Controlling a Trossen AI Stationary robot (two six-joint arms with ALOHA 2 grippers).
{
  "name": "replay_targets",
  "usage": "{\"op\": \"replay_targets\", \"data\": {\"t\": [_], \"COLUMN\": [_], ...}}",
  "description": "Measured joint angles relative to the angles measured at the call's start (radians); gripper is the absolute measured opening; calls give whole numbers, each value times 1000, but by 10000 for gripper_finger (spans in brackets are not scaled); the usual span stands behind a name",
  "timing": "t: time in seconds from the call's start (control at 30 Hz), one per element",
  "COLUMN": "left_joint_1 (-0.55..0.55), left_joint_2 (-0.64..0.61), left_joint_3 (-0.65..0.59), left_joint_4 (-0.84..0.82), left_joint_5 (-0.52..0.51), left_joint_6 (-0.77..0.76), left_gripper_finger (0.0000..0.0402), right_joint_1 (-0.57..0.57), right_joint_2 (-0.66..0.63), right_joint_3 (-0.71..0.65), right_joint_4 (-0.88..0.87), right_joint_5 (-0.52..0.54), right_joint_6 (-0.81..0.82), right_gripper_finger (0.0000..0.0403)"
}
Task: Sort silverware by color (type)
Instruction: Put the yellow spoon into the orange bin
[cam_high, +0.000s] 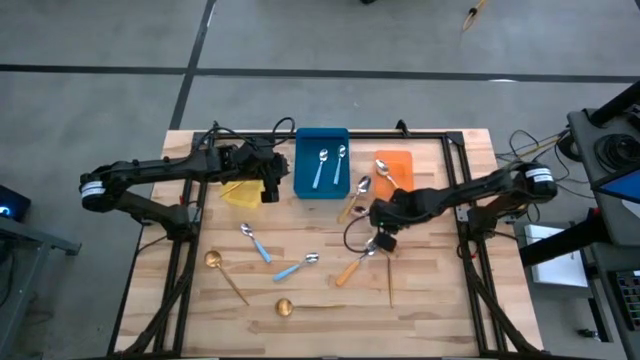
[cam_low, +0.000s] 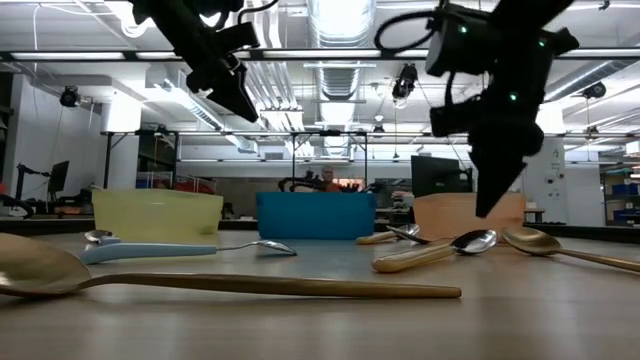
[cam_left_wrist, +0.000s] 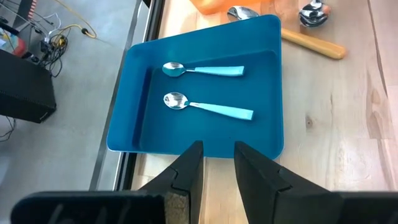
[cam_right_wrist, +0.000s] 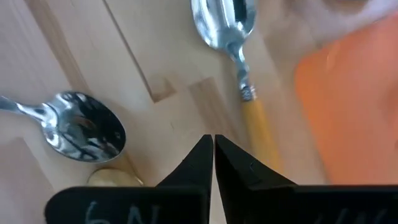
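Observation:
My right gripper is closed beside the spoon's orange handle. It should open and take the metal part (cam_right_wrist: 247, 93) above the handle before I carry the spoon to the orange bin.
Several spoons lie flat on the wooden table: two blue-handled ones (cam_high: 255, 243) (cam_high: 296, 266), gold ones (cam_high: 225, 272) (cam_high: 300, 307) (cam_high: 389, 278), and orange-handled ones (cam_high: 358, 262) (cam_high: 355, 198). Two blue-handled spoons (cam_left_wrist: 205, 70) (cam_left_wrist: 211, 107) lie in the blue bin (cam_high: 321, 180), and one spoon (cam_high: 384, 170) lies in the orange bin (cam_high: 400, 160). My left gripper (cam_left_wrist: 217, 158) hangs open and empty by the blue bin's left rim. My right gripper (cam_right_wrist: 213, 144) is shut and empty. It points down just above the table beside an orange-handled spoon (cam_right_wrist: 249, 99) and a silver spoon bowl (cam_right_wrist: 87, 134).
A yellow bin (cam_high: 240, 192) stands left of the blue bin, partly under my left arm. Dark frame rails (cam_high: 190, 250) run along the table's left, right and far sides. Bare wood (cam_high: 440, 300) lies at the near right.

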Motion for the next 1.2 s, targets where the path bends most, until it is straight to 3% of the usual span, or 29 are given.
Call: {"op": "replay_targets", "data": {"t": [0.4, 0.87, 1.2], "left_joint_1": [0, 0, 0], "left_joint_2": [0, 0, 0], "left_joint_3": [0, 0, -1], "left_joint_4": [0, 0, 0], "left_joint_5": [0, 1, 2], "left_joint_6": [0, 0, 0], "left_gripper_finger": [72, 72, 72], "right_joint_1": [1, -2, -28], "right_joint_2": [-1, 62, 93], "right_joint_3": [-41, -41, -41], "right_joint_4": [75, 114, 124], "right_joint_5": [139, 138, 177], "right_joint_6": [-24, -43, 44], "right_gripper_finger": [15, 134, 144]}}
